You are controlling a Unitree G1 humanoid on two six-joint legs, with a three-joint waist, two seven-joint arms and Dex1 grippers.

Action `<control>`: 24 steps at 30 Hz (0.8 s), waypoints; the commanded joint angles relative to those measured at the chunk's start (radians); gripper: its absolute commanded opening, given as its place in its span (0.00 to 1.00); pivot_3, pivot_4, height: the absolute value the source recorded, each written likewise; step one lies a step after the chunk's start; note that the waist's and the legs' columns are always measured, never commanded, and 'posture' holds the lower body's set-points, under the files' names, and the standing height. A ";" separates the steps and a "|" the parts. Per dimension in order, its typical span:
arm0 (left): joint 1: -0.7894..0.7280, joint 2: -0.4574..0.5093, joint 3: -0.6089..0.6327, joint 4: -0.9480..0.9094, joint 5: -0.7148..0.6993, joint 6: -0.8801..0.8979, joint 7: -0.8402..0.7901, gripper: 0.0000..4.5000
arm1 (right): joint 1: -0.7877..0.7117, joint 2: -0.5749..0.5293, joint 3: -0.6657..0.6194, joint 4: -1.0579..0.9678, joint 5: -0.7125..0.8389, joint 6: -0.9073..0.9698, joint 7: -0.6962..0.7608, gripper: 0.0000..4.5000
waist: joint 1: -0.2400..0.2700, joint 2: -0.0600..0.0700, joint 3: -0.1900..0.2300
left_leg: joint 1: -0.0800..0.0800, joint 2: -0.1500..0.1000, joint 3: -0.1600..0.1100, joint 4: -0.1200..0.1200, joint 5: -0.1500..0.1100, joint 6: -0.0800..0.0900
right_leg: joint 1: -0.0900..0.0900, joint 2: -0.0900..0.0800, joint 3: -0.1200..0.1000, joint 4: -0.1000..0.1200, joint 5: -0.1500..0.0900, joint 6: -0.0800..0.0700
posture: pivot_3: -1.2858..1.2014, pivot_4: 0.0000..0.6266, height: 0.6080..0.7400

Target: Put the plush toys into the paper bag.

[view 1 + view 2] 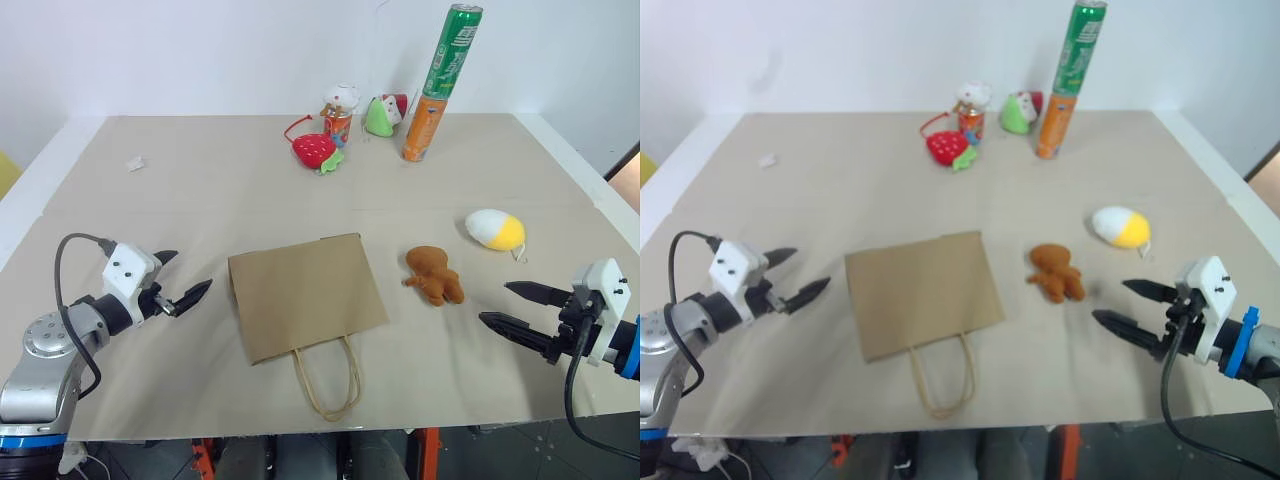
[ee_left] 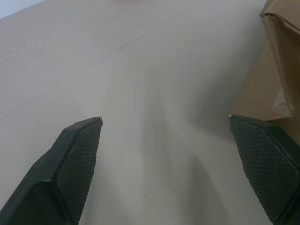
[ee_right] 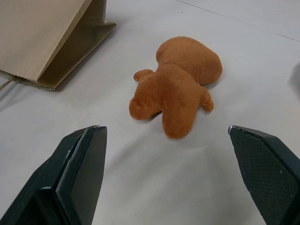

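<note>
Next, I need to move my left gripper to the brown paper bag's loop handle (image 1: 334, 415) and close it there, because lifting that handle helps open the bag.
The brown paper bag (image 1: 305, 295) lies flat in the middle of the table, its loop handles toward the near edge. To its right lies the orange-brown bear plush (image 1: 433, 275), and farther right and back the white egg plush with a yellow end (image 1: 495, 229). My right gripper (image 1: 507, 306) hovers open at the near right, pointing at the bear (image 3: 176, 86), a short way from it. At the near left, my left gripper (image 1: 188, 275) is open beside the bag's left edge (image 2: 276, 79), holding nothing.
At the back of the table stand a red strawberry plush (image 1: 314, 150), a small can with a white figure (image 1: 339, 115), a green-white-red plush (image 1: 386, 114) and a green can stacked on an orange can (image 1: 440, 82). A small white scrap (image 1: 135, 163) lies at back left.
</note>
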 commanded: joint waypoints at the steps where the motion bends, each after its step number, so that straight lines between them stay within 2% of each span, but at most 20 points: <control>1: -0.007 0.000 0.015 -0.001 0.004 -0.022 0.013 0.99 | -0.018 -0.015 -0.020 -0.004 -0.006 -0.016 0.000 1.00 | 0.000 0.000 0.000 | 0.000 0.000 0.000 0.000 0.000 0.000 | 0.000 0.000 0.000 0.000 0.000 0.000 | 0.52 0.24 1.00; 18: 0.002 0.000 0.012 -0.005 -0.005 -0.071 -0.009 0.99 | -0.043 0.004 -0.003 0.083 -0.049 -0.083 0.008 1.00 | 0.000 0.000 0.000 | 0.000 0.000 0.000 0.001 0.000 0.000 | 0.001 0.001 0.000 0.000 0.000 0.000 | 0.52 0.24 1.00; 21: -0.015 0.068 0.006 -0.070 0.016 -0.168 -0.091 0.99 | -0.105 -0.041 -0.014 0.002 0.051 0.016 0.022 1.00 | -0.001 0.000 0.000 | 0.000 0.000 0.001 0.001 0.000 0.000 | 0.001 0.001 -0.001 0.000 0.001 0.000 | 0.52 0.24 1.00; 24: -0.121 0.130 0.011 -0.100 -0.016 -0.197 -0.152 0.99 | -0.185 -0.096 0.025 -0.152 0.184 0.131 0.053 1.00 | 0.000 0.001 0.002 | 0.002 0.001 0.002 0.001 0.000 0.000 | 0.001 0.002 -0.001 0.000 0.002 0.000 | 0.52 0.24 1.00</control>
